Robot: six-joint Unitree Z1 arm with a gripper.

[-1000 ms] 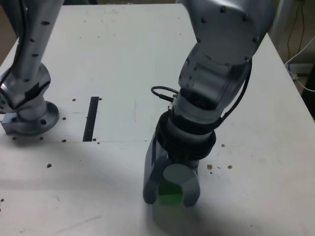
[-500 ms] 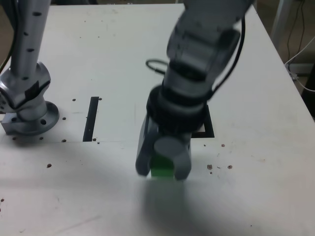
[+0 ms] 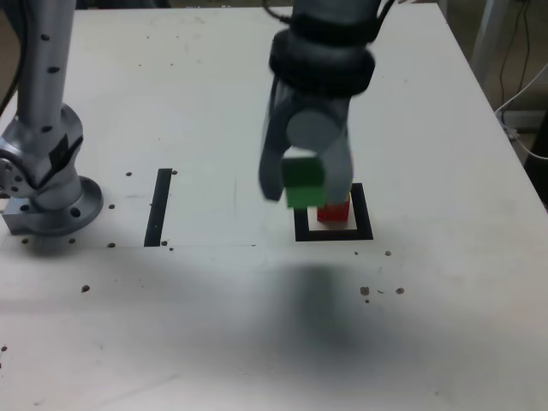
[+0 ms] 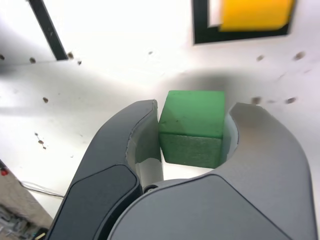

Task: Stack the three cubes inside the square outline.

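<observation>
Next, my gripper releases the green cube on top of the yellow cube (image 3: pixel 336 154) (image 4: pixel 256 14) inside the square outline. The green cube still hangs well above the table.
My gripper (image 3: pixel 305 187) is shut on the green cube (image 3: pixel 304 178), which hangs well above the table. It is just in front of and slightly to the exterior view's left of the square outline (image 3: pixel 365 228). A red cube (image 3: pixel 334 212) sits inside that outline, partly hidden behind my fingers. The wrist view shows the green cube (image 4: pixel 192 120) clamped between both fingers of the gripper (image 4: pixel 192 134). Beyond it a yellow cube (image 4: pixel 255 14) lies within the square outline (image 4: pixel 200 30). In the exterior view the yellow cube is hidden.
A straight black strip (image 3: pixel 158 205) lies on the white table at the exterior view's left, near the arm's metal base (image 3: pixel 47 201). Small dark specks (image 3: pixel 381 291) dot the tabletop. Cables (image 3: pixel 522 94) hang past the table's right edge.
My gripper has lifted the green cube off the near part of the table and carried it up and away toward the square outline, uncovering the outline and the red cube.
</observation>
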